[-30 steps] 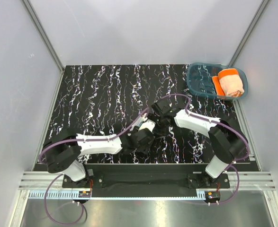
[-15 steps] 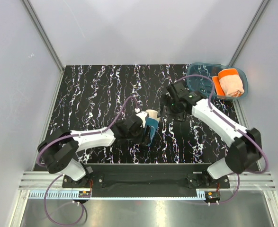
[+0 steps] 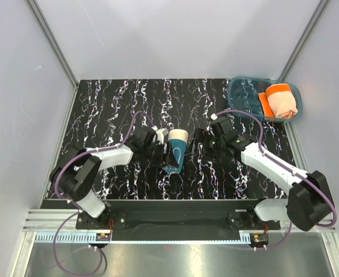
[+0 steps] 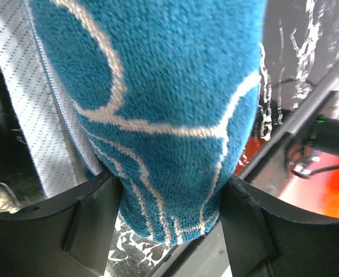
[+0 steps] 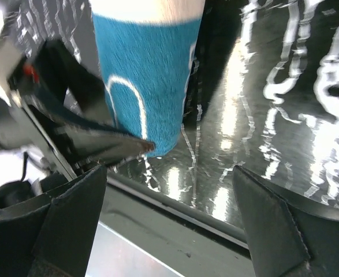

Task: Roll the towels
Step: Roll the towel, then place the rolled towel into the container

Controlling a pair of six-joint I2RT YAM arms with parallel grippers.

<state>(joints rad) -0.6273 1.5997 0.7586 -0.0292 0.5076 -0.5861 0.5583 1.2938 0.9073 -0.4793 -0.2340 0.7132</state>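
Observation:
The robot's right gripper needs to close on the middle [image 3: 182,148] [image 5: 155,75] of the teal towel roll, on the teal part beside the roll's cream end.
The dark teal towel [image 3: 175,153] is rolled into a tube with a cream end and sits mid-table. My left gripper [image 3: 165,151] is shut on the teal towel roll; in the left wrist view the roll [image 4: 157,104] fills the frame between both black fingers [image 4: 94,216]. My right gripper [image 3: 199,144] is open and empty just right of the roll; in the right wrist view the roll [image 5: 146,86] lies ahead and to the left. The bright orange towel [image 3: 282,101] lies rolled in the translucent blue tray [image 3: 244,95] at the back right.
The table is black marble-patterned [image 3: 111,109]. Grey enclosure walls stand on the left, back and right. A metal rail [image 3: 175,222] runs along the near edge by the arm bases. Purple cables loop over both arms.
My left gripper has carried the teal roll a little back and left, standing it more upright. My right arm rose a little beside the roll, its gripper opening wider.

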